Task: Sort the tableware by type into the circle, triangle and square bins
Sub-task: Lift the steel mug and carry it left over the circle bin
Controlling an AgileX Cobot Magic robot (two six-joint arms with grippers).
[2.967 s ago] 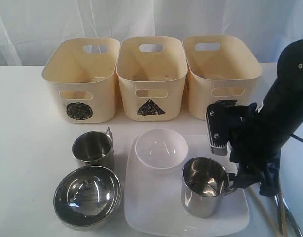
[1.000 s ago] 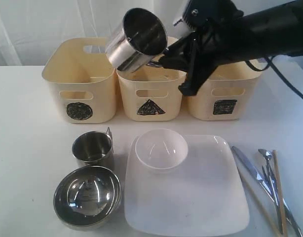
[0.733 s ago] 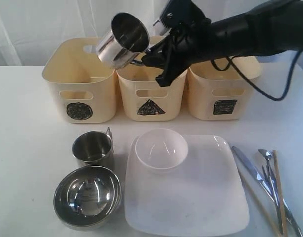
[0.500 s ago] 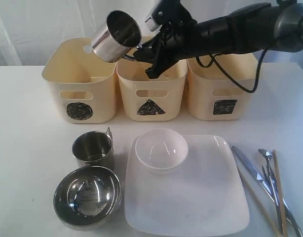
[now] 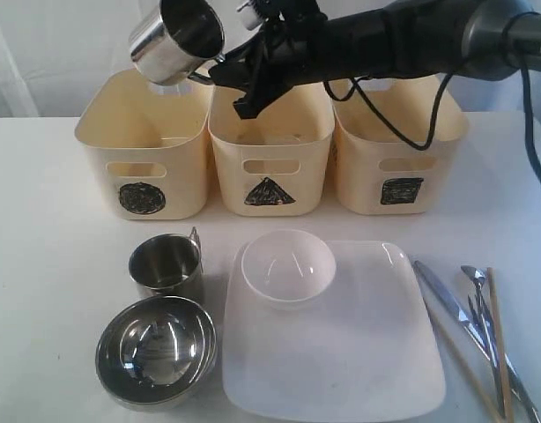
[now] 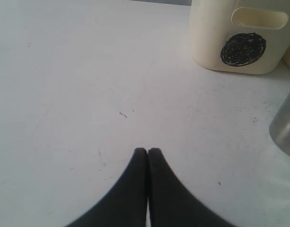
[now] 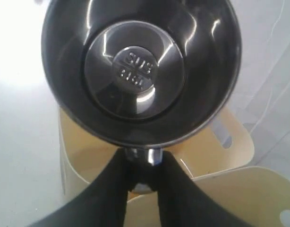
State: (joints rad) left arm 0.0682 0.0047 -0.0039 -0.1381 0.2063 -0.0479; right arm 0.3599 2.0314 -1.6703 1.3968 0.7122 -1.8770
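Observation:
My right gripper is holding the steel mug. Next, I let go of it with that gripper inside the circle bin (image 5: 159,150) (image 7: 95,160), close to the bin's front side.
My right gripper (image 5: 219,70) (image 7: 144,161) is shut on the handle of a steel mug (image 5: 176,40) (image 7: 141,71), holding it tilted in the air above the circle bin (image 5: 143,141). The second steel mug (image 5: 167,267) and the steel bowl (image 5: 156,351) stand on the table at the front left. A small white bowl (image 5: 288,266) sits on the large white square plate (image 5: 341,352). Steel cutlery (image 5: 473,322) and wooden chopsticks (image 5: 498,344) lie at the right. My left gripper (image 6: 148,152) is shut and empty, low over bare table.
The triangle bin (image 5: 270,145) and square bin (image 5: 396,145) stand in a row with the circle bin (image 6: 239,38) at the back. My right arm (image 5: 403,44) reaches across above the two right bins. A white curtain hangs behind.
My right gripper picked the mug off the plate, lifted it and carried it left, from above the triangle bin to above the circle bin. The cutlery on the right came into view.

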